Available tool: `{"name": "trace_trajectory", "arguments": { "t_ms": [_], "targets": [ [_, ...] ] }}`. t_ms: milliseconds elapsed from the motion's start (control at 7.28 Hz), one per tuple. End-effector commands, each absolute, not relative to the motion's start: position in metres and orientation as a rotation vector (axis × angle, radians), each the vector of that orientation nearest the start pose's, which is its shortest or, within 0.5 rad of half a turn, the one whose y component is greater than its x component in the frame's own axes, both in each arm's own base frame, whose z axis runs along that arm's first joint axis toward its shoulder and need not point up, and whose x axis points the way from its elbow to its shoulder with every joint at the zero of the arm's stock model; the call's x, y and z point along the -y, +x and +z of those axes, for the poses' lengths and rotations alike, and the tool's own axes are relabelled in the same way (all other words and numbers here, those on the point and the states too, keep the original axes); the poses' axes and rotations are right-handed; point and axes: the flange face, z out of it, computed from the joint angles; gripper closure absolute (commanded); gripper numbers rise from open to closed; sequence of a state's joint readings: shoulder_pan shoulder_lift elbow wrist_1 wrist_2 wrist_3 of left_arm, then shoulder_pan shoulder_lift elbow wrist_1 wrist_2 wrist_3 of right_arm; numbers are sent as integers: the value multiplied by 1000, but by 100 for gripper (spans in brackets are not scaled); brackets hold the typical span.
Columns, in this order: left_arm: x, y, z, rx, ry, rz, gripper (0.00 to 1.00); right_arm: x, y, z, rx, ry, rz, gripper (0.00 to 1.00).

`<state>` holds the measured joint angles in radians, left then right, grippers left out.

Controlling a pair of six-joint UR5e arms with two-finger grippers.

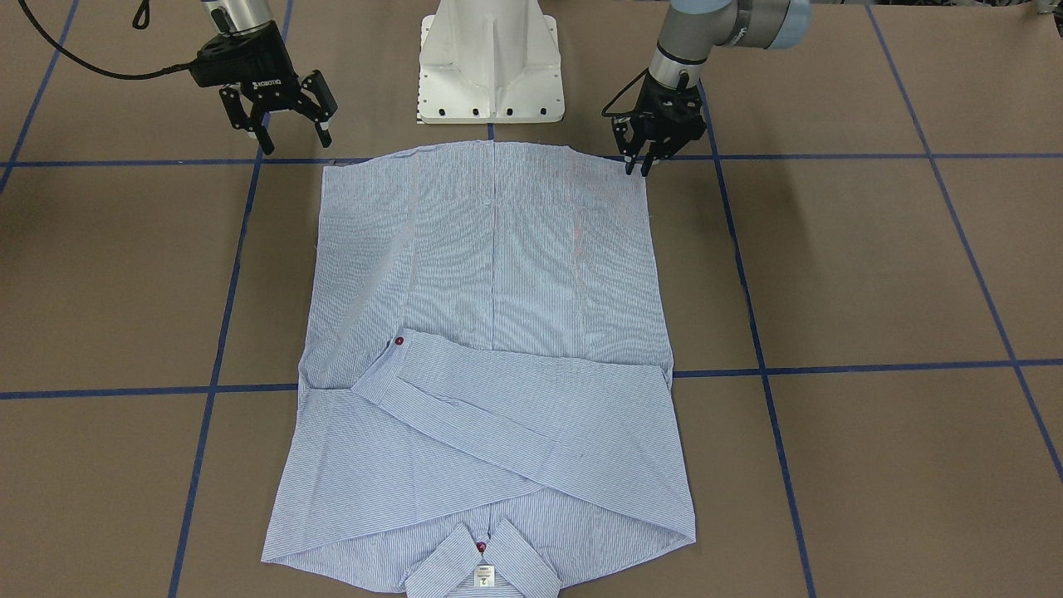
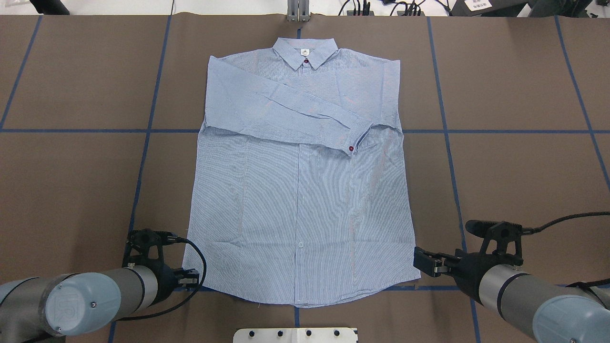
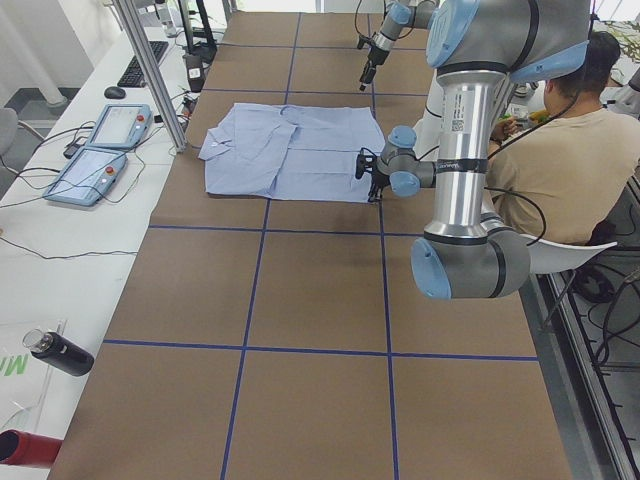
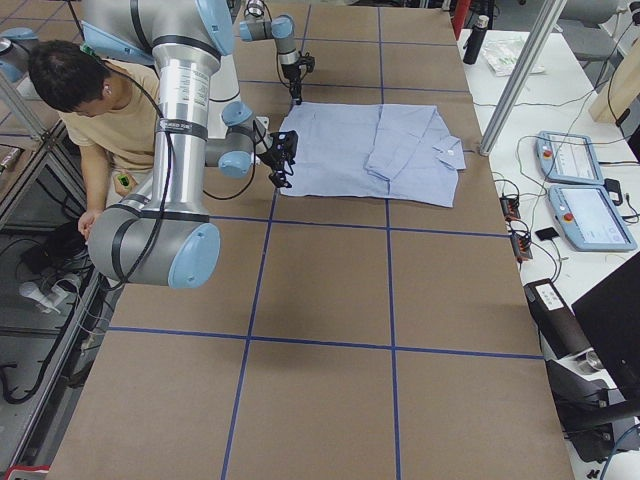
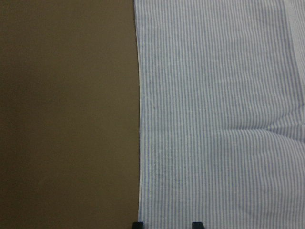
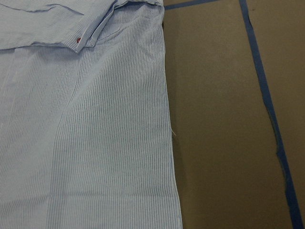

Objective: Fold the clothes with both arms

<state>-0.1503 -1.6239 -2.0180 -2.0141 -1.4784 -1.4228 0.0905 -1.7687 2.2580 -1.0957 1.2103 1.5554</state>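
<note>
The left gripper's opening is mostly over the shirt, inside its side edge; I need to close it right there next and pinch the shirt's hem corner (image 1: 640, 164).
The blue-and-white striped shirt (image 2: 300, 190) lies flat on the brown table, collar at the far side, both sleeves folded across the chest. It also shows in the front view (image 1: 490, 274). My left gripper (image 1: 638, 169) is closing, low at the shirt's near-left hem corner. In the left wrist view its fingertips (image 5: 137, 224) stand on either side of the shirt's side edge (image 5: 140, 143). My right gripper (image 1: 296, 143) is open and empty, held above the table just outside the near-right hem corner. It shows in the overhead view (image 2: 425, 264). The right wrist view shows only the shirt (image 6: 86, 143) and table.
The white pedestal base (image 1: 490, 66) stands just behind the hem. Blue tape lines (image 1: 747, 307) cross the table. A seated person (image 3: 560, 130) is behind the robot. Two pendants (image 3: 100, 150) and bottles (image 3: 55, 352) lie on the side bench.
</note>
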Motion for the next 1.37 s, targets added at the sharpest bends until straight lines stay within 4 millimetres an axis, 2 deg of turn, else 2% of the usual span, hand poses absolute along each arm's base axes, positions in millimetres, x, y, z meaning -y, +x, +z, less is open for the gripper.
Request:
{"name": "trace_trajectory", "arguments": {
  "t_ms": [0, 412, 549, 687, 961, 1236],
  "targets": [
    [216, 479, 376, -924, 214, -67, 100, 204, -379, 367, 935, 382, 242, 0],
    [217, 475, 368, -941, 209, -87, 100, 204, -379, 366, 936, 383, 244, 0],
    [217, 474, 370, -936, 210, -84, 96, 204, -380, 366, 936, 382, 243, 0],
    [217, 476, 374, -904, 204, -80, 84, 203, -380, 366, 935, 381, 242, 0],
    [217, 475, 376, -896, 203, -80, 84, 204, -380, 366, 936, 382, 240, 0],
    [217, 476, 378, -892, 203, -78, 80, 204, -381, 367, 933, 382, 240, 0]
  ]
}}
